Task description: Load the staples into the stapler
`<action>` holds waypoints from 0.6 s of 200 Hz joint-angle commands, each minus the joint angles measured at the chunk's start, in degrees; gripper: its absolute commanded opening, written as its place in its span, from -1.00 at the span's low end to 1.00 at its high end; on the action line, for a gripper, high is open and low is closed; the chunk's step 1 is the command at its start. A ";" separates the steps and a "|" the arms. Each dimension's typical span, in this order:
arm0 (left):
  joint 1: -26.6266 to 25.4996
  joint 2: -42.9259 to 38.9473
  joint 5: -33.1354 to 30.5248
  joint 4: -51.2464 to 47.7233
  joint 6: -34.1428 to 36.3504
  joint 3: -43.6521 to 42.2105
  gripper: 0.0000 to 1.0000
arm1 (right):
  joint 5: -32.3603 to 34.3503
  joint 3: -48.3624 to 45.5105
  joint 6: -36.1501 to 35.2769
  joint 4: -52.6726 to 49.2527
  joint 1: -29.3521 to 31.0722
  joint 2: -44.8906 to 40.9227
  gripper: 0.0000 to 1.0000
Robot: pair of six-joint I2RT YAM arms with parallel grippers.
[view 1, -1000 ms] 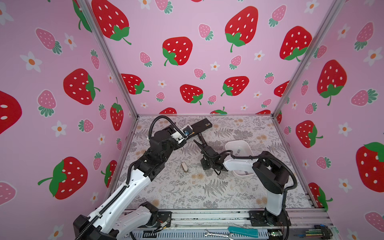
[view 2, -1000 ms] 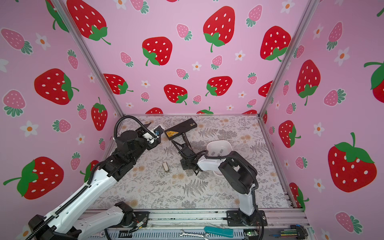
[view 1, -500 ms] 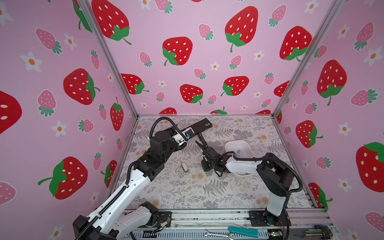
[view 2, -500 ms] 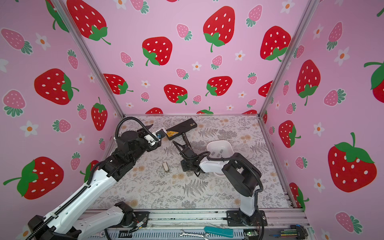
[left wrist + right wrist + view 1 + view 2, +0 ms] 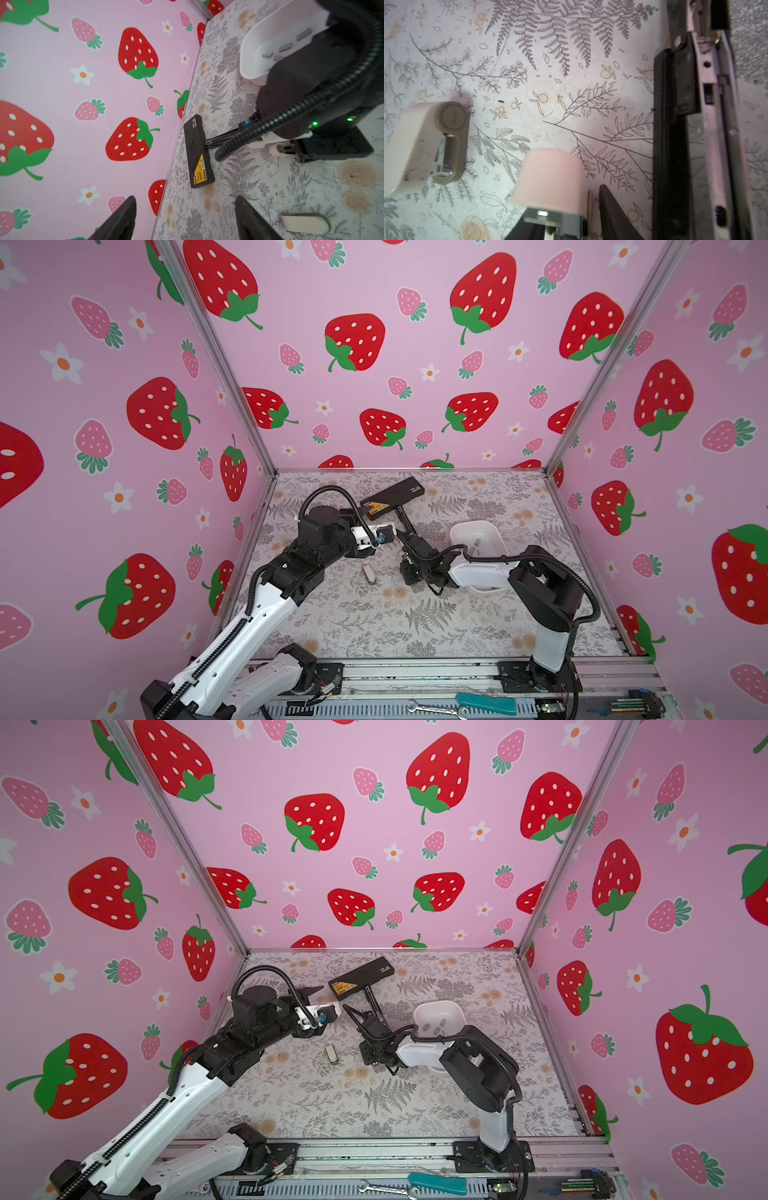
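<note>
The small beige stapler lies on the floral mat, and my left gripper should go to it next and close on the small beige stapler's pale top (image 5: 304, 223).
The black stapler (image 5: 392, 497) lies opened flat near the back wall, and its metal magazine rail (image 5: 708, 104) points toward the front. Several grey staples (image 5: 436, 1027) lie in the white tray (image 5: 494, 531). My right gripper (image 5: 405, 537) rests low beside the rail. In the right wrist view a small white-topped piece with metal under it (image 5: 550, 180) sits between this gripper's (image 5: 566, 199) jaws. A thin gap shows between that piece and one finger (image 5: 610, 212). My left gripper (image 5: 186, 199) hovers open and empty left of the stapler (image 5: 199, 149), also seen in a top view (image 5: 316, 994).
A small beige stapler (image 5: 369, 572) lies on the floral mat between the arms, also seen as a beige stapler (image 5: 425, 145) in the right wrist view. Pink strawberry walls close in three sides. A wrench (image 5: 436, 708) and a teal tool (image 5: 484, 702) lie on the front rail.
My left gripper has drawn back from the black stapler toward the front. The right gripper's jaws have widened and it has shifted slightly along the rail.
</note>
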 commanded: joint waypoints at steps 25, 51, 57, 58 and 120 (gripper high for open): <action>0.58 -0.40 7.57 -8.67 14.05 -2.78 0.50 | 1.78 -0.96 -0.39 1.14 0.36 -3.11 0.21; 0.51 2.78 7.20 -13.37 17.05 -1.73 0.44 | 1.25 -2.02 -1.18 1.88 0.27 -6.64 0.33; 0.51 3.46 7.13 -13.53 17.68 -1.97 0.44 | 1.67 -2.26 -1.26 1.78 0.21 -7.78 0.35; 0.50 3.57 7.09 -13.53 17.77 -1.98 0.44 | 1.76 -2.29 -1.31 1.77 0.20 -7.96 0.36; 0.12 10.02 4.82 -18.64 25.66 -2.52 0.48 | 5.66 -8.80 -2.76 6.62 -1.76 -20.38 0.29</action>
